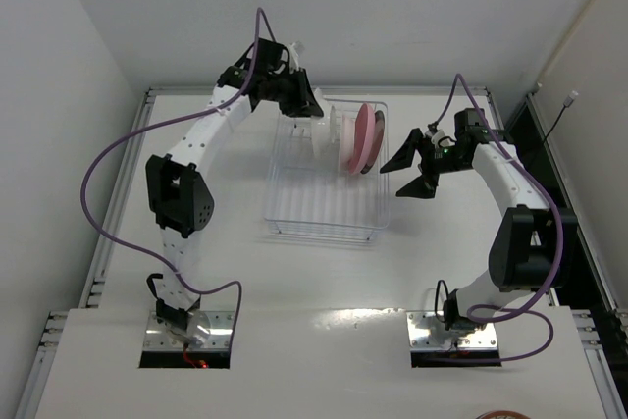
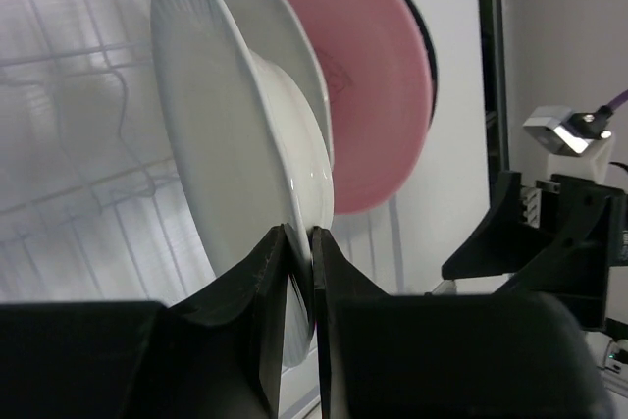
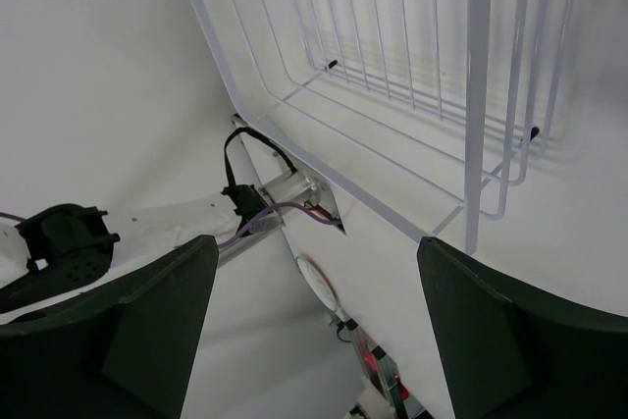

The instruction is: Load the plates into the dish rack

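I should use my left gripper to set the nearest pale plate down upright in the rack wires [image 1: 323, 146] next to the second pale plate and let go of it there.
The white wire dish rack [image 1: 319, 205] stands mid-table. At its back right, plates stand on edge. The pink plate [image 1: 366, 136] [image 2: 378, 85] has a dark-rimmed plate [image 2: 424, 41] behind it, mostly hidden. One pale whitish plate [image 1: 341, 139] stands to its left. My left gripper [image 1: 310, 113] [image 2: 302, 254] is shut on the top rim of another pale plate [image 2: 231, 164] [image 2: 289, 46], which is held upright above the rack, not yet set in it. My right gripper [image 1: 416, 170] [image 3: 314, 331] is open and empty just right of the rack, whose wires [image 3: 392, 76] fill its view.
The table's raised rim [image 1: 147, 95] runs along the back and left. A wall and a black rail [image 1: 549, 144] are close on the right. My right gripper's black fingers [image 2: 530, 242] show beyond the plates in the left wrist view.
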Motion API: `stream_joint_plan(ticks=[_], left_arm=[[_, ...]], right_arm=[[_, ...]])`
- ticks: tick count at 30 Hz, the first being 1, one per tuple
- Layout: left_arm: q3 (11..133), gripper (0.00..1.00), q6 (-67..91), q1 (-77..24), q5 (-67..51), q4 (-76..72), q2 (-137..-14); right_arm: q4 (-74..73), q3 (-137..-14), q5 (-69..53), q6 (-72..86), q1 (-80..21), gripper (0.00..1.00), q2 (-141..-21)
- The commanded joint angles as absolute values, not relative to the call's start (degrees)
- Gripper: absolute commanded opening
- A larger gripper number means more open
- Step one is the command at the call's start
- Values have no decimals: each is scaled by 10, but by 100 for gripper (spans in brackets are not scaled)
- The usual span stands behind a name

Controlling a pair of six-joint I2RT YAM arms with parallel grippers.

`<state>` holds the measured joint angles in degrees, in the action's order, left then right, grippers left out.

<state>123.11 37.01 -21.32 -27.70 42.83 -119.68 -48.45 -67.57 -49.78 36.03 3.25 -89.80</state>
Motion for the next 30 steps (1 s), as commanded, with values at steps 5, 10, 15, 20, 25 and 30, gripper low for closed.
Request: stream_joint_plan(ticks=[5,10,15,20,25,30], left_arm=[[1259,0,333,-213,-239,452,-1179],[1259,0,323,-224,-200,469,-1185],[1259,0,328,-235,-158,487,-1205],[1259,0,355,-240,-114,487,-1216],[1216,0,409,-245,-67,445,-1193],[1211,0,462,-245,-10,420,-1182]], right_arm=[[-469,-675,-512,361,34,81,-895],[-469,-675,-512,361,34,81,-895],[-469,-670,-512,361,34,81,-895],[-469,-670,-512,361,34,81,-889],[-469,-670,-512,361,34,81,-889],[-469,-670,-512,361,34,81,-889]])
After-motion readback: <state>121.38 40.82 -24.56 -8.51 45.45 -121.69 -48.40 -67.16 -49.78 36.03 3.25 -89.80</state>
